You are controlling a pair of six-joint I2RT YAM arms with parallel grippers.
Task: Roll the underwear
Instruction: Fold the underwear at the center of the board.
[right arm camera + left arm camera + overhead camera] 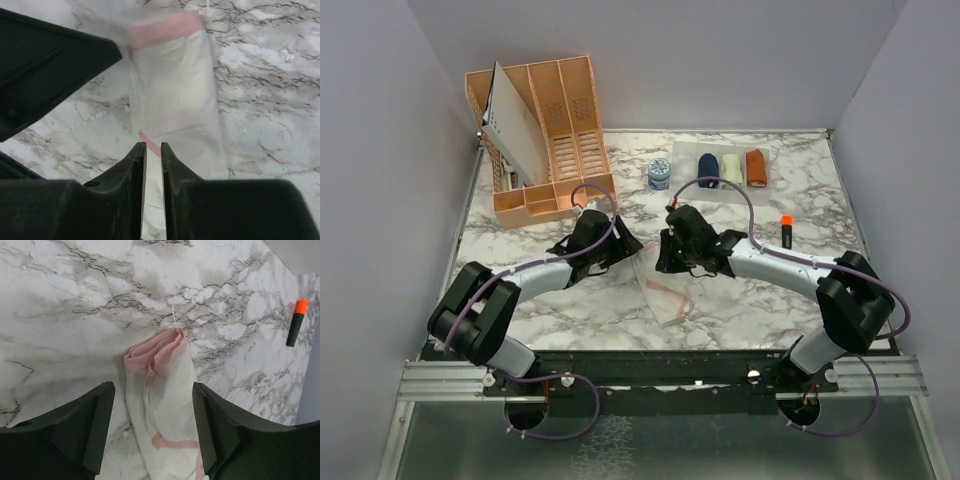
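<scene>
The pink-edged end of the underwear is bunched up and creased, so next my left gripper pinches its side corner (130,367) and holds it while my right gripper straightens the underwear.
The whitish-pink underwear (167,405) lies on the marble table as a long folded strip, its pink-edged end bunched up at the far side. My left gripper (153,425) is open, one finger on each side of the strip without touching it. My right gripper (153,146) sits over the middle of the same underwear (175,90), jaws nearly together with only a thin slit, and white cloth fills that slit. From above, both grippers meet mid-table over the underwear (670,298). A navy blue underwear (708,170) lies rolled at the back.
A cream bundle (731,168) and a rust-orange bundle (756,167) lie beside the navy roll. A small blue-white jar (659,174) stands to their left. A peach file organizer (540,130) fills the back left. An orange-capped marker (786,231) lies on the right.
</scene>
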